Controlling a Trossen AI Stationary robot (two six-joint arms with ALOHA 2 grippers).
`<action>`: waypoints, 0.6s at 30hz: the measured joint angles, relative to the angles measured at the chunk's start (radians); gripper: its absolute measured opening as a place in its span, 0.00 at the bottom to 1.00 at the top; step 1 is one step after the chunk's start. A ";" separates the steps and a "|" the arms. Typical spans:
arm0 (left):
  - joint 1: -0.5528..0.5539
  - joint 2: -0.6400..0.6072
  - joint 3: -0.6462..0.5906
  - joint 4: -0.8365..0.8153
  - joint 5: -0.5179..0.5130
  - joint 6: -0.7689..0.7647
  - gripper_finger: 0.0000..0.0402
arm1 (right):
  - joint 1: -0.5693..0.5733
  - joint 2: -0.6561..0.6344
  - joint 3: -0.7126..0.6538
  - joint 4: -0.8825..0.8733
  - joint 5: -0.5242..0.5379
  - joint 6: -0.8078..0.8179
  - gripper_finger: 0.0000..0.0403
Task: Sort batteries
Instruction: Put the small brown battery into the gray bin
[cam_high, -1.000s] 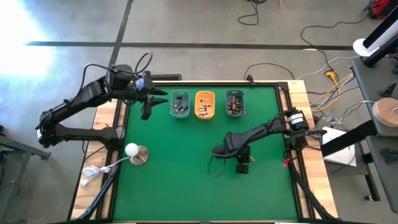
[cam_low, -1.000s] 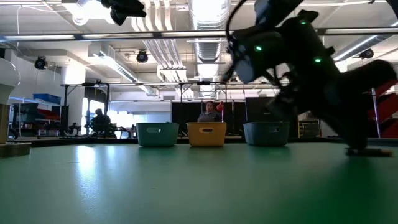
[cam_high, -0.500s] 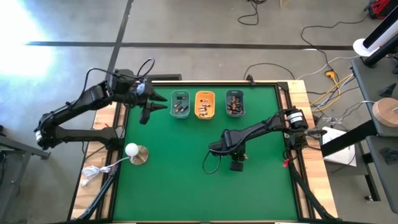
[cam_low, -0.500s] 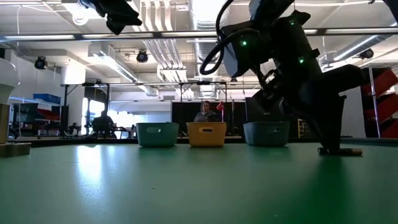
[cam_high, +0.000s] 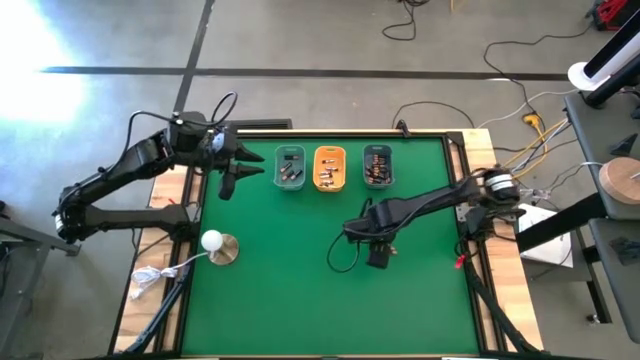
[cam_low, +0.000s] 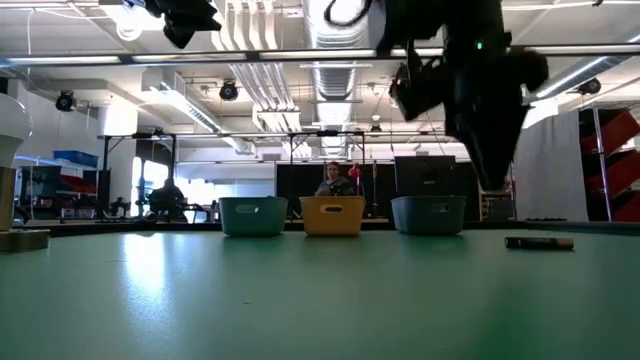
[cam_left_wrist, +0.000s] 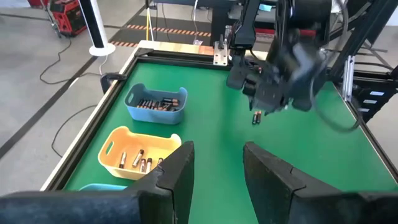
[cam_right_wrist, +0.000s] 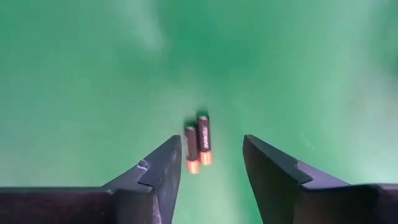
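Observation:
Two dark batteries touch, so the right gripper above them should take just one battery (cam_right_wrist: 204, 134) to the blue tray first.
Two small dark batteries (cam_right_wrist: 198, 146) with copper ends lie side by side on the green mat (cam_high: 300, 270). My right gripper (cam_right_wrist: 211, 158) hangs open above them, pointing down, touching neither. In the low view they show as a short dark bar (cam_low: 540, 242) on the mat, below that gripper (cam_low: 492, 178). The left wrist view shows them as a speck (cam_left_wrist: 256, 117) under the right arm. Three small trays with more batteries stand in a row at the far edge: teal (cam_high: 289, 168), orange (cam_high: 329, 167), blue (cam_high: 377, 166). My left gripper (cam_high: 230, 180) hovers open, high beside the teal tray.
A white ball on a round base (cam_high: 213, 243) stands near the mat's left edge, its white cord trailing off that edge. A black cable loops from the right arm over the mat (cam_high: 340, 262). A raised black frame borders the mat.
My right gripper has moved left and risen off the mat, and the batteries it stood over have been slid a little to the left. In the low view its fingers were down at the mat beside the batteries; now they hang well clear above.

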 joint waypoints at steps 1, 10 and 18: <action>0.000 -0.002 0.000 0.000 -0.001 0.003 0.29 | 0.000 -0.030 -0.008 0.020 0.000 0.013 0.41; 0.000 -0.004 -0.021 0.007 -0.006 0.013 0.29 | -0.002 -0.218 -0.244 0.207 -0.008 0.227 0.46; 0.000 -0.015 -0.095 0.063 -0.006 -0.011 0.29 | 0.001 -0.245 -0.382 0.297 -0.109 0.271 0.43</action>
